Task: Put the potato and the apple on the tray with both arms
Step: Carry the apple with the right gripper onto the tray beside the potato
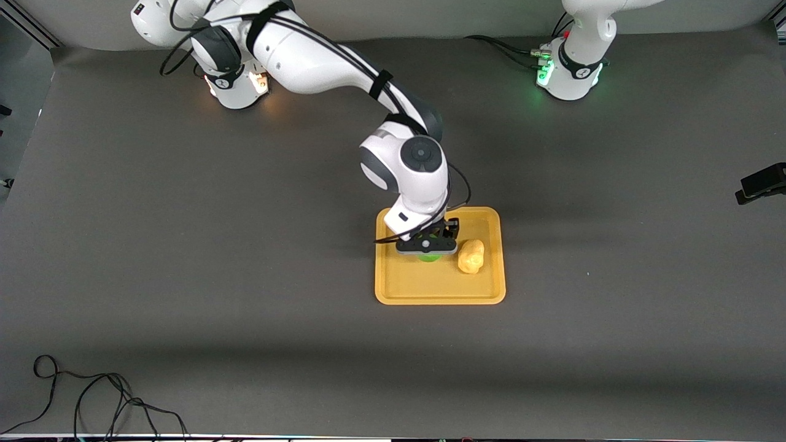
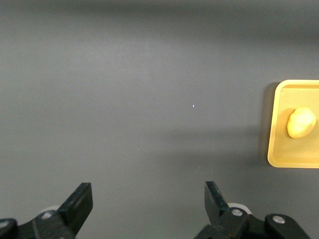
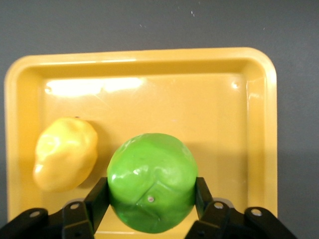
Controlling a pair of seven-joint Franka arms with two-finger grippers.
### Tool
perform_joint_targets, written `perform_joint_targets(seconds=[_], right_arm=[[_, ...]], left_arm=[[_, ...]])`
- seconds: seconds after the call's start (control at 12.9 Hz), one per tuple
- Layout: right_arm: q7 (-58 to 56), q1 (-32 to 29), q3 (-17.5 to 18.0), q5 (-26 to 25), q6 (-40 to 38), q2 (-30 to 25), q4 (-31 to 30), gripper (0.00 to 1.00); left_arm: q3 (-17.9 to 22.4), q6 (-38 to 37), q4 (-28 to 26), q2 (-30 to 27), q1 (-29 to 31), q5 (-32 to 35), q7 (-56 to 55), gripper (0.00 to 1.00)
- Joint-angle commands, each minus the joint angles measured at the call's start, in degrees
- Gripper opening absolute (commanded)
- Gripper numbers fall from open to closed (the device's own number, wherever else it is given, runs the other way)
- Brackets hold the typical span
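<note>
Next, I set the green apple down with my right gripper on the tray's bottom beside the yellow potato (image 1: 422, 260) (image 3: 170, 157). The apple is now held down over the tray.
The orange-yellow tray (image 1: 430, 290) lies mid-table. The lumpy yellow potato (image 1: 471, 256) rests on it, toward the left arm's end. Beside the potato, my right gripper (image 1: 428, 250) is down over the tray and shut on the green apple (image 1: 429, 258). The right wrist view shows its black fingers (image 3: 98, 199) pressed against both sides of the apple (image 3: 152, 181), with the potato (image 3: 65, 154) close by on the tray (image 3: 149, 94). Whether the apple touches the tray floor I cannot tell. My left gripper (image 2: 148, 199) is open and empty over bare table, apart from the tray (image 2: 279, 149) and potato (image 2: 301, 123).
The black device (image 1: 761, 183) at the right edge of the front view is my left gripper, held over the table. A loose black cable (image 1: 92, 399) lies near the front camera at the right arm's end. Dark grey tabletop surrounds the tray.
</note>
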Motion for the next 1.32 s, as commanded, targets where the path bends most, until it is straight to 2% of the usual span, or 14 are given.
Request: perform_joint_targets(seconds=[0.0, 0.78, 0.85, 0.93, 1.01, 1.09, 1.24], right_arm=[[-0.23, 0.30, -0.48, -0.67, 0.72, 2.40, 2.62, 0.20], [-2.88, -0.58, -0.66, -1.02, 1.86, 4.95, 2.27, 0.21], [-2.79, -0.58, -0.57, -0.93, 2.21, 5.13, 2.27, 0.35], [-2.61, -0.58, -0.66, -1.02, 2.91, 5.39, 2.18, 0.61], [-2.61, -0.58, -0.57, -1.02, 2.92, 5.48, 2.18, 0.92], [-2.53, -0.58, -0.66, -1.02, 2.92, 5.40, 2.18, 1.00], [-2.44, -0.32, -0.66, -1.11, 2.48, 4.70, 2.18, 1.00]], left_arm=[[-0.25, -0.36, 0.31, 0.11, -0.03, 0.38, 0.34, 1.00], [-0.34, 0.26, 0.31, 0.99, -0.47, 0.56, 0.42, 1.00], [-0.51, 0.08, 0.31, 1.17, -0.73, 0.56, -0.01, 1.00], [-0.60, 0.34, 0.49, 2.04, -0.82, 0.47, 0.42, 1.00], [-0.69, 0.35, 0.57, 2.48, -0.82, 0.47, 0.42, 1.00], [-0.69, 0.26, 0.49, 2.49, -0.82, 0.47, 0.51, 1.00], [-0.69, 0.00, 0.49, 2.66, -0.56, 0.56, 0.51, 1.00]])
